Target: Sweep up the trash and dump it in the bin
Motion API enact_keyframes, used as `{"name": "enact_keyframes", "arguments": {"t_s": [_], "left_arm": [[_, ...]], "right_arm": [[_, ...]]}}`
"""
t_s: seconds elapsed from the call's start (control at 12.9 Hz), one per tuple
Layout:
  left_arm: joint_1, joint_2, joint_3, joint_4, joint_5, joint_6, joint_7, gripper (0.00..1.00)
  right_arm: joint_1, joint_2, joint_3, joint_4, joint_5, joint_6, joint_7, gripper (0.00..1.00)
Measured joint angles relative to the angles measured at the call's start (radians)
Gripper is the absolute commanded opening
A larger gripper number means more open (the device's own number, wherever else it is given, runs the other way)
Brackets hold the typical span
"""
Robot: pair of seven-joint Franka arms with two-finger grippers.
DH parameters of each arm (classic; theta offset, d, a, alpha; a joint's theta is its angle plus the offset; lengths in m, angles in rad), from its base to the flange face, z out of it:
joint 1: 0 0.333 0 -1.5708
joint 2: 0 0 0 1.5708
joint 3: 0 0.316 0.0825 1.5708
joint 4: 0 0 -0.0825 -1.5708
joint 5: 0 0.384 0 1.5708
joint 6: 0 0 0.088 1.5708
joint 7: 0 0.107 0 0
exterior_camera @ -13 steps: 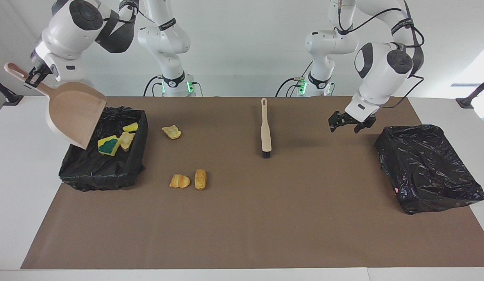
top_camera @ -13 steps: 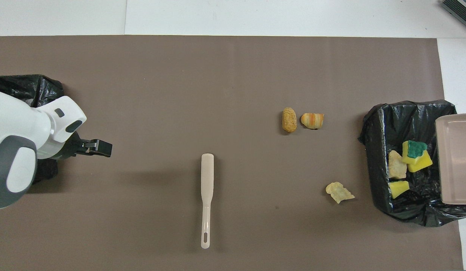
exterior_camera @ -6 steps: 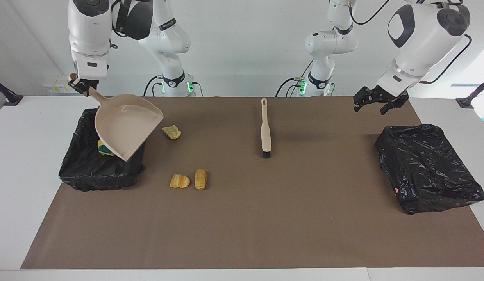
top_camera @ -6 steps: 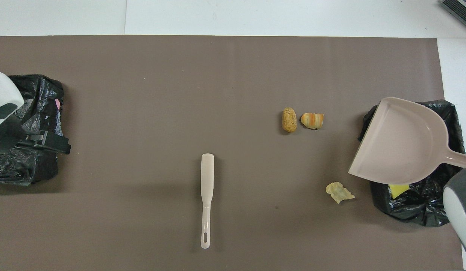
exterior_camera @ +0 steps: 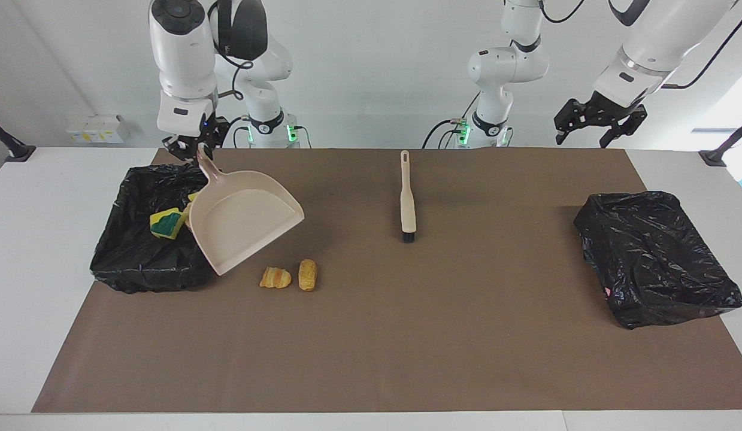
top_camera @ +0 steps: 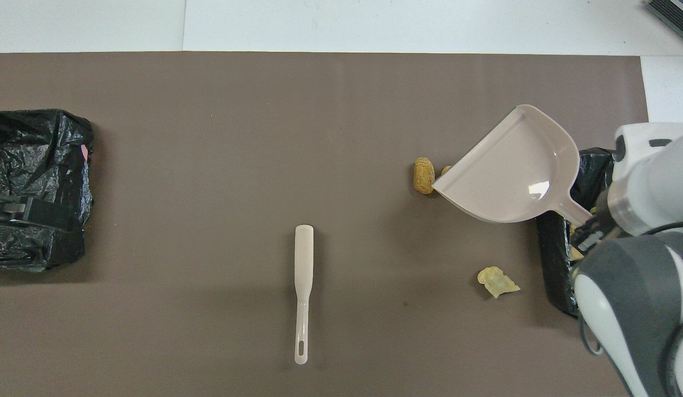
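Observation:
The beige dustpan, now hanging tilted beside the black-lined bin, will be set down by my right gripper on the mat (top_camera: 309, 140), just past the bristles of the beige brush.
My right gripper (exterior_camera: 197, 145) is shut on the handle of the beige dustpan (exterior_camera: 245, 221), which hangs tilted over the mat beside the black-lined bin (exterior_camera: 137, 263) at the right arm's end. A yellow-green sponge piece (exterior_camera: 167, 222) lies in that bin. Two orange-brown lumps (exterior_camera: 275, 278) (exterior_camera: 308, 275) rest on the mat by the pan's lip (top_camera: 446, 193). A pale beige scrap (top_camera: 498, 282) lies nearer to the robots, hidden by the pan in the facing view. My left gripper (exterior_camera: 581, 139) hangs open and empty, high over the black-lined bin at the left arm's end of the mat.
The beige brush (exterior_camera: 408, 197) lies on the mid mat, bristles pointing away from the robots. A second black-lined bin (exterior_camera: 655, 257) sits at the left arm's end. The brown mat (exterior_camera: 406, 347) covers the table.
The right arm swung the dustpan from over the bin out over the mat toward the lumps. The left gripper rose and drifted slightly outward.

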Motion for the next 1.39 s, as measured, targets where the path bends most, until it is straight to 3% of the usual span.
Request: {"name": "enact_keyframes", "arguments": {"t_s": [0.23, 0.54, 0.77, 1.32, 1.39], "left_arm": [[0.001, 0.002, 0.0, 0.018, 0.003, -0.017, -0.013, 1.0], [0.001, 0.01, -0.004, 0.046, 0.003, -0.028, -0.053, 1.0], [0.001, 0.015, -0.008, 0.046, 0.003, 0.053, -0.061, 1.0], [0.001, 0.022, -0.01, 0.046, 0.003, 0.068, -0.063, 1.0], [0.001, 0.022, -0.011, 0.046, 0.003, 0.068, -0.063, 1.0]], "right_arm": [[0.079, 0.118, 0.0, 0.078, 0.056, 0.066, 0.233, 0.0], [0.264, 0.264, 0.002, 0.148, 0.131, 0.212, 0.634, 0.0], [0.378, 0.376, 0.001, 0.186, 0.134, 0.299, 0.858, 0.0], [0.568, 0.738, -0.015, 0.512, 0.043, 0.362, 1.231, 0.0], [0.584, 0.775, -0.024, 0.534, 0.031, 0.38, 1.258, 0.21]]}}
